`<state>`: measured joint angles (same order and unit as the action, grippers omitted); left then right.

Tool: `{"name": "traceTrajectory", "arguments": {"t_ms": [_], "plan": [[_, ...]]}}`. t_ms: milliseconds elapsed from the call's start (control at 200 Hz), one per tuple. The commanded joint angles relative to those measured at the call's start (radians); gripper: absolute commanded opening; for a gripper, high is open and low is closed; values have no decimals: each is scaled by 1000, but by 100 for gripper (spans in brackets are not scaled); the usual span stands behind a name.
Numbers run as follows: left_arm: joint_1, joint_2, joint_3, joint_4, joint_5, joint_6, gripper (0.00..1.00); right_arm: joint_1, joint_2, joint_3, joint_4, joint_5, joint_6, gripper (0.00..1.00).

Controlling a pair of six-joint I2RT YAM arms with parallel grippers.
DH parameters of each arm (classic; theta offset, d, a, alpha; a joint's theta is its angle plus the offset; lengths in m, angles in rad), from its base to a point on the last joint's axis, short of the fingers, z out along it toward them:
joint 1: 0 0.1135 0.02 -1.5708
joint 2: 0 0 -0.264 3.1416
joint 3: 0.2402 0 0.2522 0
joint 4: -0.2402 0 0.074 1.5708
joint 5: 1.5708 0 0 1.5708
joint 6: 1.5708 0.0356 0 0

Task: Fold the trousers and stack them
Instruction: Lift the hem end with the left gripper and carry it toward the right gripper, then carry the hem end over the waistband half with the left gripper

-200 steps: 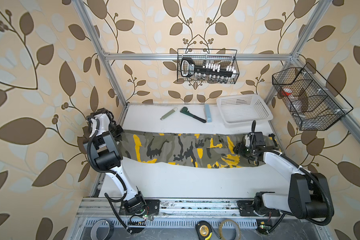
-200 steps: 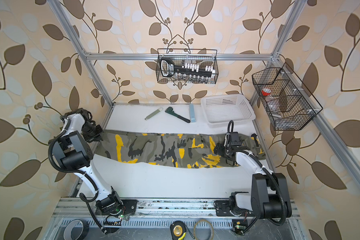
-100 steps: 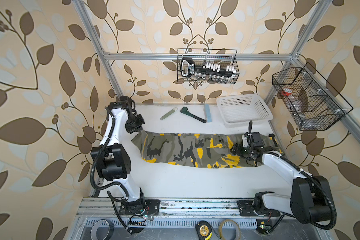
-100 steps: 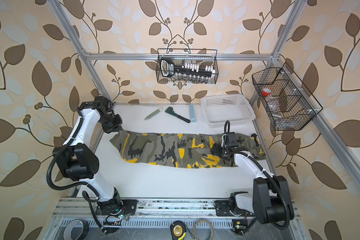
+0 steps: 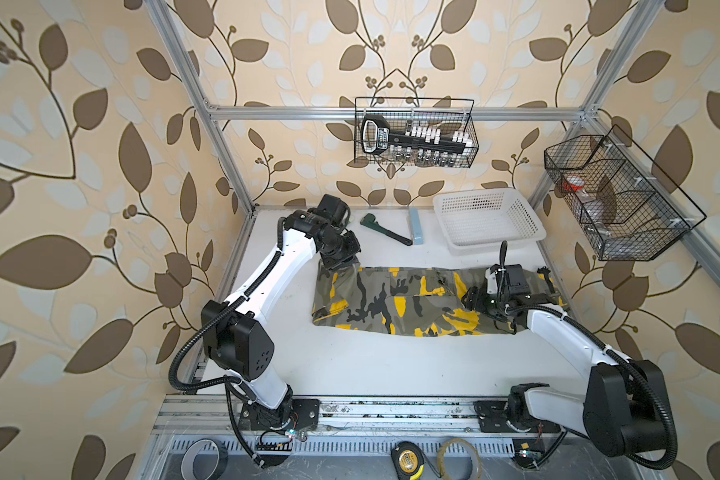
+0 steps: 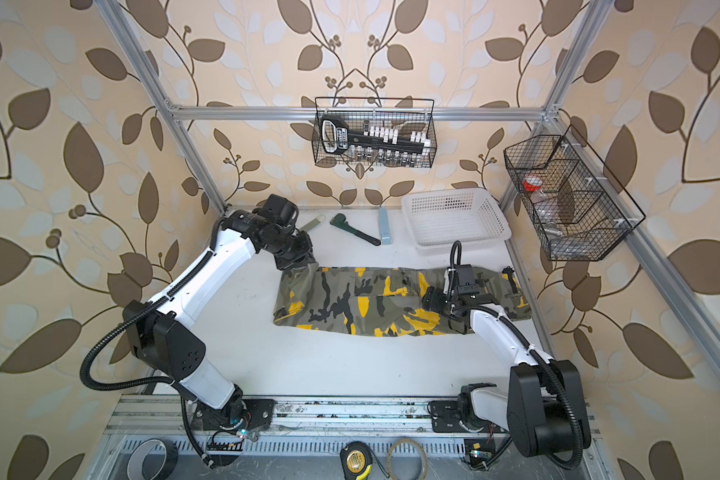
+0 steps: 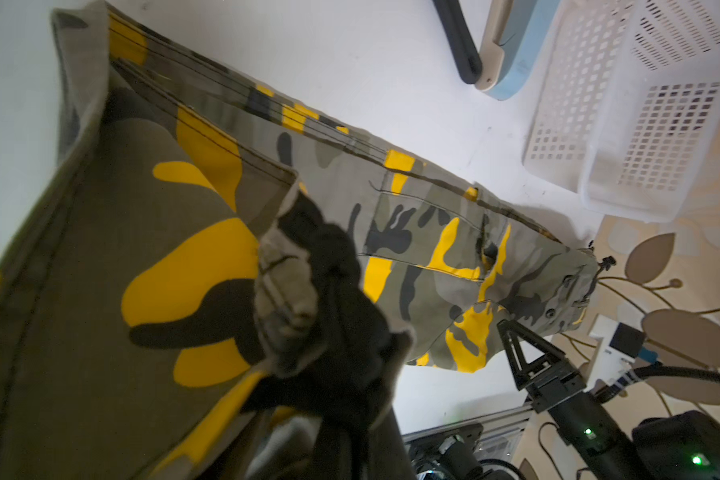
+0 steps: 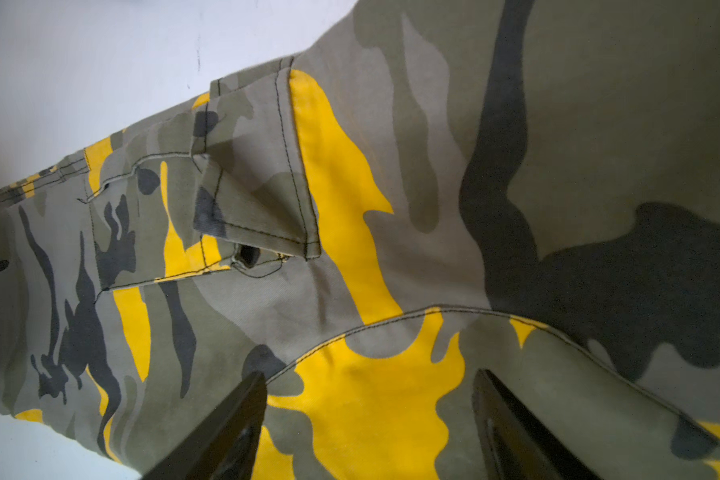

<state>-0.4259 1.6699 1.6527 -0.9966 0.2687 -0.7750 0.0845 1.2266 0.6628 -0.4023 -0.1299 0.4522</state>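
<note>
Next, my left gripper releases the hem on the trousers (image 5: pixel 445 297) (image 7: pixel 458 286) next to the long yellow streak near my right gripper.
The camouflage trousers (image 5: pixel 391 299) (image 6: pixel 350 305) lie across the white table, waist end at the right. Their left leg end is lifted off the table and hangs from my left gripper (image 5: pixel 341 266) (image 6: pixel 299 269), which is shut on the hem. In the left wrist view the bunched hem (image 7: pixel 283 286) covers the jaws. My right gripper (image 5: pixel 472 299) (image 6: pixel 431 300) stands open low over the trousers near the waist. In the right wrist view its two black fingers (image 8: pixel 242 407) straddle a yellow patch (image 8: pixel 366 378) with nothing gripped between them.
A white plastic basket (image 5: pixel 454 203) stands at the back right. A dark wrench (image 5: pixel 385 232), a blue block (image 5: pixel 416 226) and a grey flat tool (image 6: pixel 312 224) lie along the back. Wire baskets hang on the back wall (image 5: pixel 416 137) and right wall (image 5: pixel 612 199).
My left gripper has carried the leg end from the table's far left edge up and to the right, so the spread trousers look shorter. The right gripper has barely moved.
</note>
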Motion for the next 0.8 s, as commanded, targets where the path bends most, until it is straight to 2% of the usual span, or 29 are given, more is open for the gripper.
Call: {"name": "traceTrajectory", "arguments": {"t_ms": [0,180,390,550,720,795], "plan": [[-82,79,59,72,-5,-119,0,-5,-21,22,-11,-19,-4,78],[-210,208,189,83,-6,-169,0,-21,-29,3,-6,-20,-3,79],[-318,332,280,122,13,-228,0,-43,-29,-9,4,-25,-13,78],[-341,401,287,140,1,-231,0,-46,-33,-20,11,-33,-12,78],[-358,507,419,100,-8,-212,0,-47,-50,-33,5,-34,-14,78],[-358,521,406,128,-11,-245,0,-48,-60,-34,2,-33,-19,78]]}}
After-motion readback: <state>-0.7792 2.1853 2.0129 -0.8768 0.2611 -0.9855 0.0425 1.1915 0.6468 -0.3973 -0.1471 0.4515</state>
